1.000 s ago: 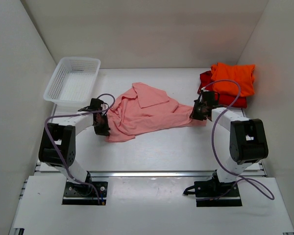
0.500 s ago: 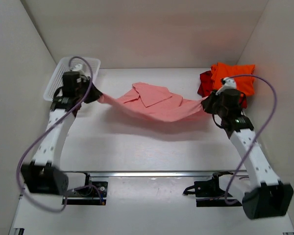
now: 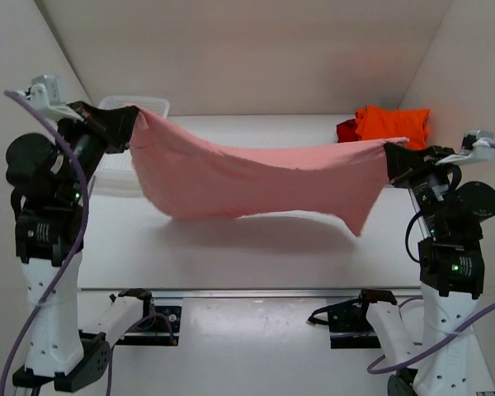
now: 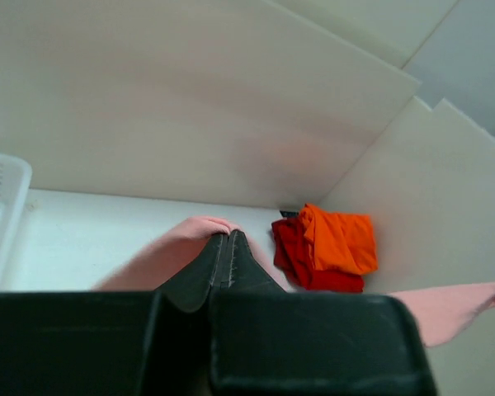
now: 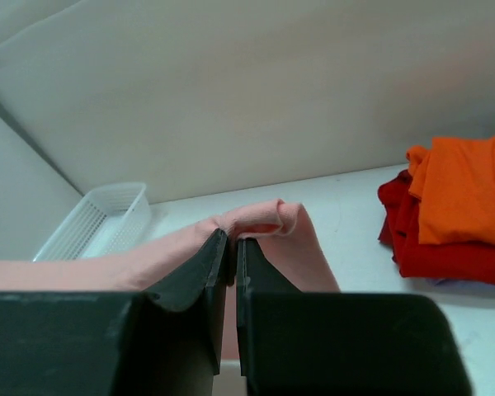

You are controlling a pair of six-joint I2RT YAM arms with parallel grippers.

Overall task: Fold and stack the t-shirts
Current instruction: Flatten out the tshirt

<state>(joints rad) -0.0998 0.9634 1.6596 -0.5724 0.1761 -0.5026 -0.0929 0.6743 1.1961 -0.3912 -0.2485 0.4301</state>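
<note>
The salmon-pink t-shirt will lie spread on the table (image 3: 259, 189) between basket and red t-shirt once my right gripper releases it.
The salmon-pink t-shirt (image 3: 256, 177) hangs stretched in the air between both arms, high above the table. My left gripper (image 3: 130, 125) is shut on its left corner, up in front of the basket; pink cloth (image 4: 194, 229) bulges past the tips of my left gripper (image 4: 228, 234). My right gripper (image 3: 389, 158) is shut on the shirt's right corner, with a fold of cloth (image 5: 260, 216) over the tips of my right gripper (image 5: 233, 240). A folded bright orange t-shirt (image 3: 393, 124) lies on a red t-shirt (image 3: 346, 130) at the back right.
A white plastic mesh basket (image 3: 115, 169) stands at the back left, partly hidden by the raised shirt and the left arm. White walls close in the table on three sides. The shirt's lower right corner (image 3: 359, 223) droops toward the table.
Both arms have risen high and moved apart, lifting the pink shirt off the table. It has gone from a crumpled heap to a sheet stretched taut between the grippers.
</note>
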